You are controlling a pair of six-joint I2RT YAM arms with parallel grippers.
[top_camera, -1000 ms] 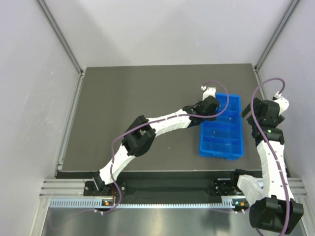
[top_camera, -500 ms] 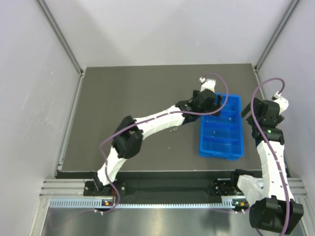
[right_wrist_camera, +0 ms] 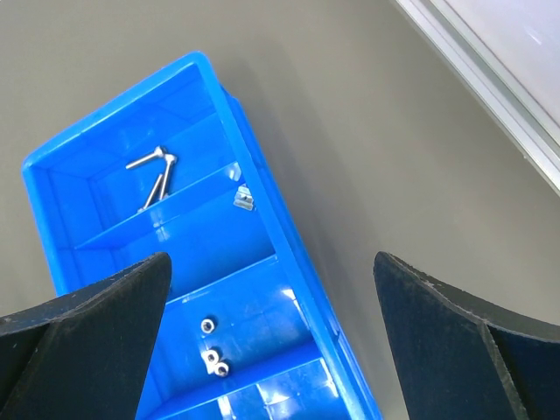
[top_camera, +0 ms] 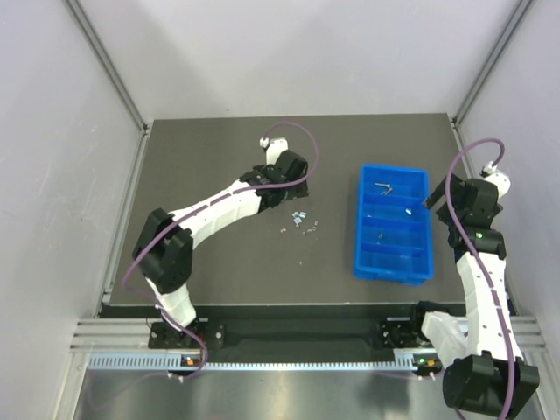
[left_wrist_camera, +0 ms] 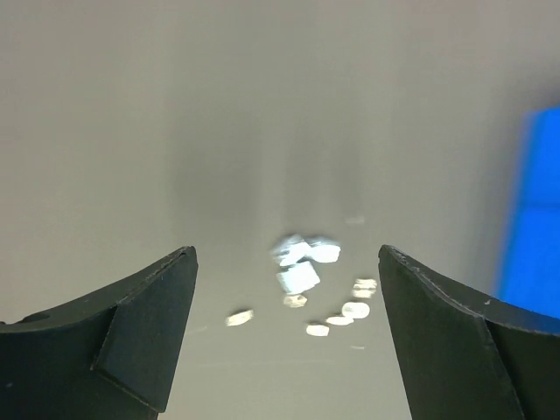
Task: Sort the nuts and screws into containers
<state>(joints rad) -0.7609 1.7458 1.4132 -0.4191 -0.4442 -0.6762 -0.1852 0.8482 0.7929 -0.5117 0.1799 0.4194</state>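
Next, the left gripper goes to the far edge of the loose pile (top_camera: 296, 214) (left_wrist_camera: 290, 250) and closes on the silvery square nut there.
The blue tray of containers (top_camera: 360, 236) lies at the right of the mat, also seen in the right wrist view (right_wrist_camera: 262, 206). Three screws (top_camera: 382, 186) (right_wrist_camera: 154, 171) lie in its far compartment. A small metal bit (right_wrist_camera: 243, 199) sits in the second compartment and three nuts (right_wrist_camera: 211, 350) in the third. A loose group of small silvery blocks and nuts (top_camera: 300, 220) (left_wrist_camera: 308, 271) lies mid-mat. My left gripper (top_camera: 280, 196) (left_wrist_camera: 287, 252) hovers open and empty just behind the group. My right gripper (top_camera: 435, 200) (right_wrist_camera: 269, 258) hangs open and empty over the tray's right edge.
The tray shows as a blue blur (left_wrist_camera: 538, 210) at the right of the left wrist view. A metal frame rail (right_wrist_camera: 490, 96) runs along the mat's right edge, close to the tray. Grey walls stand on three sides.
The left arm has swung left from the tray's far compartment to the loose group, and its jaws have opened. Three screws now show in that compartment. The right arm has not moved.
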